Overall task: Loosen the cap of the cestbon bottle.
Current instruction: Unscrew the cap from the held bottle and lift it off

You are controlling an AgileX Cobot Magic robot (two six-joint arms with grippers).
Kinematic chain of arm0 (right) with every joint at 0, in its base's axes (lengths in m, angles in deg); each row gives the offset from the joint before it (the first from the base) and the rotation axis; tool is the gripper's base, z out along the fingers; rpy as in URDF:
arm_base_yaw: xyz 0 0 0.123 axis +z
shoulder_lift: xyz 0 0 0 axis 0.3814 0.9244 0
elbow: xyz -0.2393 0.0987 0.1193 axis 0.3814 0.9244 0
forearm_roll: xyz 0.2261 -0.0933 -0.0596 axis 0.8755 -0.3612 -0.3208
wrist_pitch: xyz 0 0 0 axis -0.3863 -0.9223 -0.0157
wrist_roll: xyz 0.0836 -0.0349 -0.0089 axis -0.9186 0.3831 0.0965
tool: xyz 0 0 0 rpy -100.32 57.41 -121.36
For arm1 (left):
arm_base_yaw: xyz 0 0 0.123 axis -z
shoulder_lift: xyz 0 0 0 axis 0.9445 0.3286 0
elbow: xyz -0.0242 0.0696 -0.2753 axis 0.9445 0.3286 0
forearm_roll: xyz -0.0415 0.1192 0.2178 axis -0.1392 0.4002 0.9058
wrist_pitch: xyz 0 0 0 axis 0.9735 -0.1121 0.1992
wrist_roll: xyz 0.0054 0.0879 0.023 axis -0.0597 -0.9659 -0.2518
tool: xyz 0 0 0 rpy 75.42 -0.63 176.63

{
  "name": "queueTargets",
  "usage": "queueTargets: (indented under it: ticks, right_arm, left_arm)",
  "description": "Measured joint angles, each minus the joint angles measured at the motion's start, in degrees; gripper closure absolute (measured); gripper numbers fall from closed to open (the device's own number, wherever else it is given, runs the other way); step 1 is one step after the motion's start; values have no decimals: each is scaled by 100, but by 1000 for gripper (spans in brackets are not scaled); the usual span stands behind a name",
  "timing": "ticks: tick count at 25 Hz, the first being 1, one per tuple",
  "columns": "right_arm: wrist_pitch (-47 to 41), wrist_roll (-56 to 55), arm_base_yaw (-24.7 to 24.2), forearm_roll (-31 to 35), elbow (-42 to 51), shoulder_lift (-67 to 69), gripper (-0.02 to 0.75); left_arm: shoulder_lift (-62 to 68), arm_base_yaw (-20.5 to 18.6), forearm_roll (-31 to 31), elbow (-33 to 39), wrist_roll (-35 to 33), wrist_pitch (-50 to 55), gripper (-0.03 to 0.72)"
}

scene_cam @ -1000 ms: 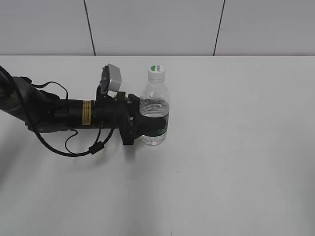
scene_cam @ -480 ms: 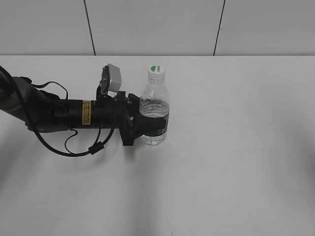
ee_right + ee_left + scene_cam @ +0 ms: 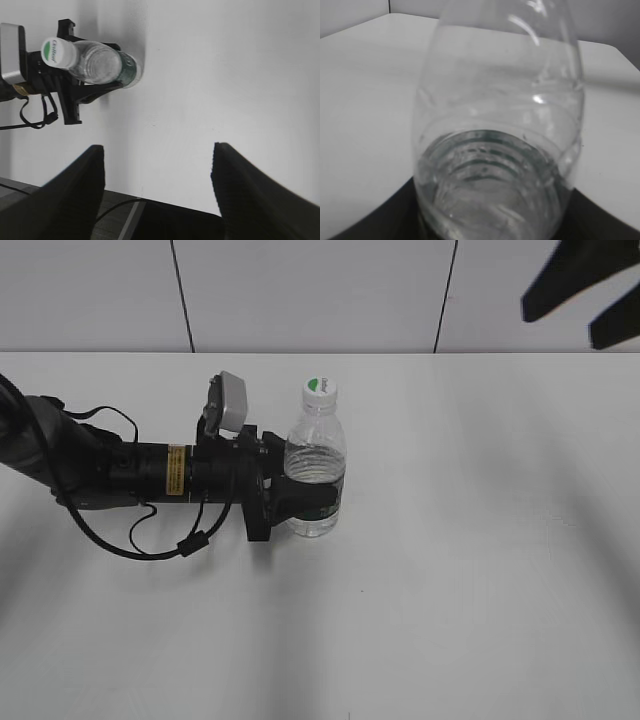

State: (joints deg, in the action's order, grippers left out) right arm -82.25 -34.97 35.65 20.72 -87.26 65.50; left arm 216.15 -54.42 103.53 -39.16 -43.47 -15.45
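My right gripper needs to grab the white cap (image 3: 320, 392) (image 3: 59, 53) of the cestbon bottle, because my left gripper is already holding the lower body of the bottle.
The cestbon bottle (image 3: 317, 475) stands upright on the white table (image 3: 480, 540), clear with a dark green label. Its white cap (image 3: 319, 390) with a green mark sits on the neck. My left gripper (image 3: 305, 498) is shut on the bottle's lower body from the left. In the left wrist view the bottle (image 3: 497, 140) fills the frame between the jaws. My right gripper (image 3: 583, 295) is open and empty, high at the upper right of the exterior view. The right wrist view shows its two open fingers (image 3: 157, 150) far from the bottle (image 3: 102, 65) and cap (image 3: 55, 50).
The white table ends at a grey panelled wall (image 3: 320, 290) at the back. My left arm (image 3: 120, 475) with its cables lies along the table's left side. A dark floor and cable (image 3: 130, 220) show past the table edge in the right wrist view.
My right gripper has come into the exterior view at the upper right. The bottle and my left gripper have stayed nearly still.
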Motion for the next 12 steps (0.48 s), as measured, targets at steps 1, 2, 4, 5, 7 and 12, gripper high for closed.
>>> queueTargets:
  ticks: [1, 2, 4, 5, 7, 12]
  right_arm:
    - [0, -100, 159, 5, -211, 241, 223]
    - [0, -182, 281, 5, -384, 480, 223]
    - [0, -313, 543, 9, -792, 911, 223]
    - [0, -342, 660, 9, -989, 1136, 223]
    - [0, -384, 861, 9, -1337, 1519, 223]
    - [-10, -527, 1235, 9, -2073, 2327, 223]
  left_arm:
    - [0, 0, 6, 0, 0, 0, 307]
    - [0, 0, 18, 0, 0, 0, 307]
    - [0, 0, 23, 0, 0, -5, 307]
    - [0, 0, 23, 0, -8, -11, 307]
    - [0, 8, 25, 0, -38, -11, 307]
    - [0, 86, 36, 0, -62, -11, 307]
